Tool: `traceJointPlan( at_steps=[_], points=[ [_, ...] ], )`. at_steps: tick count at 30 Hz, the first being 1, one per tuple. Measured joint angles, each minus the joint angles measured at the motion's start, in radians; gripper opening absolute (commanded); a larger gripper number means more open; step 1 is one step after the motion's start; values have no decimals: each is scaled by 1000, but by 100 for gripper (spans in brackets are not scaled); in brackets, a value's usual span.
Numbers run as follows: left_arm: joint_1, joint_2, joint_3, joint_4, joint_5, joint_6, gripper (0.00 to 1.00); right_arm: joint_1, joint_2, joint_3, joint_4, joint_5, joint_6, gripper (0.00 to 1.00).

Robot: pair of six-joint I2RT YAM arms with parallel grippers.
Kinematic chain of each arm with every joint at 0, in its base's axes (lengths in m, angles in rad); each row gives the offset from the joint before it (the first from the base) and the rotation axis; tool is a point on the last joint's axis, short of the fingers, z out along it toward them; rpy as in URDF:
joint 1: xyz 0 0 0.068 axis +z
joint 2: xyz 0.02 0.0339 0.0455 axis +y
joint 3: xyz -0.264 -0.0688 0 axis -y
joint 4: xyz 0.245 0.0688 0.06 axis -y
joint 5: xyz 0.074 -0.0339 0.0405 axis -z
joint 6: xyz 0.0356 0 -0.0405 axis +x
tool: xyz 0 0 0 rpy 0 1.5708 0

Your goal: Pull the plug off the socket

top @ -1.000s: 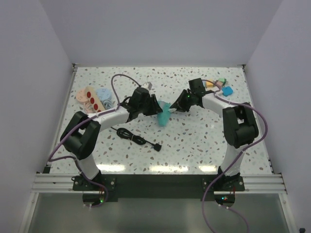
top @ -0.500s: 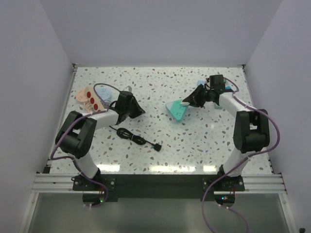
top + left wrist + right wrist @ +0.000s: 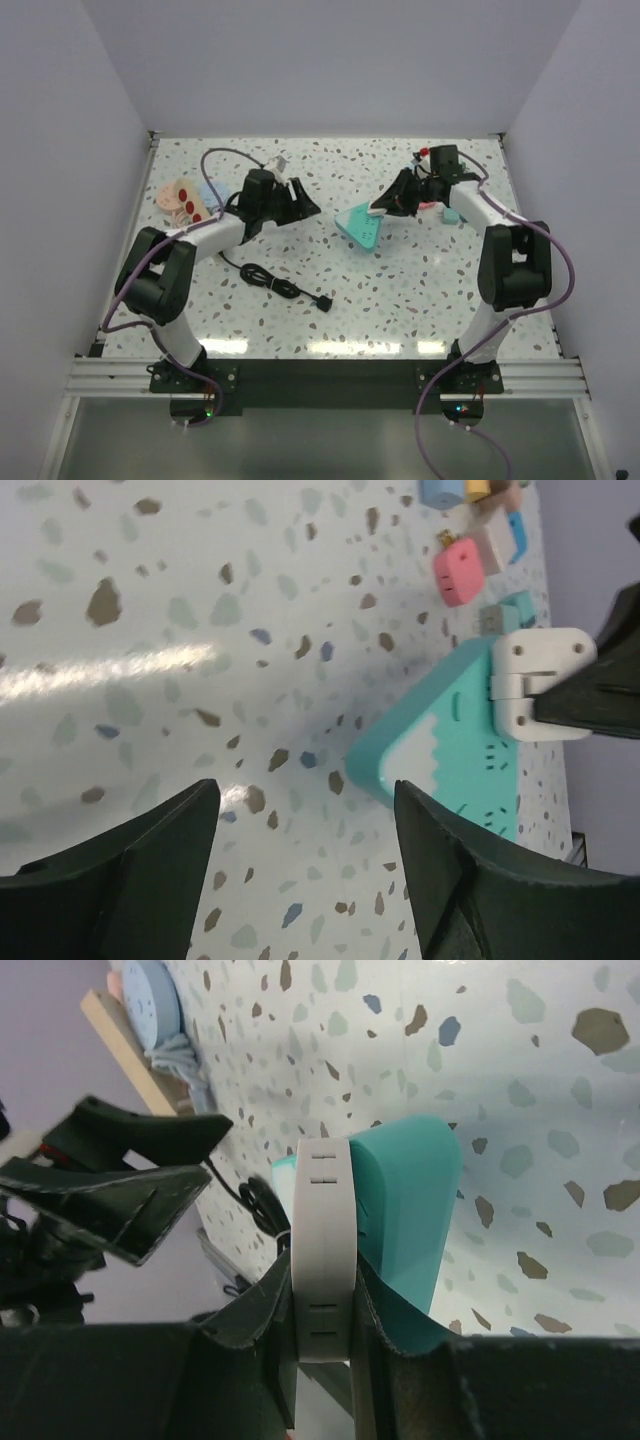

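The white plug will go down just behind the pink block (image 3: 421, 182), among the small coloured blocks, from my right gripper. The plug is still seated in the teal socket block.
My right gripper (image 3: 385, 208) is shut on a white plug (image 3: 325, 1220) that is seated in a teal triangular socket block (image 3: 360, 225) with slot holes. The block hangs tilted from the plug, low over the table. In the right wrist view the teal block (image 3: 405, 1200) is pressed against the plug's side. My left gripper (image 3: 300, 205) is open and empty, a short way left of the block. Its wrist view shows the block (image 3: 450, 750) and the plug (image 3: 535, 680) ahead. The pale wooden strip with red socket faces (image 3: 185, 203) lies at far left.
A coiled black cable (image 3: 275, 280) lies in front of the left arm. Small coloured blocks (image 3: 450, 214) sit at the back right, and a pink one (image 3: 462, 572) shows in the left wrist view. A blue disc (image 3: 150, 1000) lies by the wooden strip.
A second ago both grippers were at the teal block mid-table. The right gripper carried it right by the plug. The left gripper drew back left, then moved right again toward the block.
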State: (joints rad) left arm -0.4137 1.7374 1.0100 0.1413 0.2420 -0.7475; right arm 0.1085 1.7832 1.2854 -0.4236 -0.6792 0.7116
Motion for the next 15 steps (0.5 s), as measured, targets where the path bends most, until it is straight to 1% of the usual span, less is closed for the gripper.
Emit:
traceJointPlan(
  at_steps=[3, 6, 11, 15],
  points=[
    [7, 20, 76, 24, 123, 58, 82, 0, 65, 112, -73, -56, -94, 0],
    [31, 56, 132, 45, 279, 115, 85, 5, 97, 178, -144, -85, -196, 0],
    [73, 127, 184, 38, 515, 201, 86, 32, 99, 207, -244, -135, -336, 0],
    [79, 180, 210, 23, 673, 264, 86, 93, 99, 207, -304, -177, -419, 0]
  ],
)
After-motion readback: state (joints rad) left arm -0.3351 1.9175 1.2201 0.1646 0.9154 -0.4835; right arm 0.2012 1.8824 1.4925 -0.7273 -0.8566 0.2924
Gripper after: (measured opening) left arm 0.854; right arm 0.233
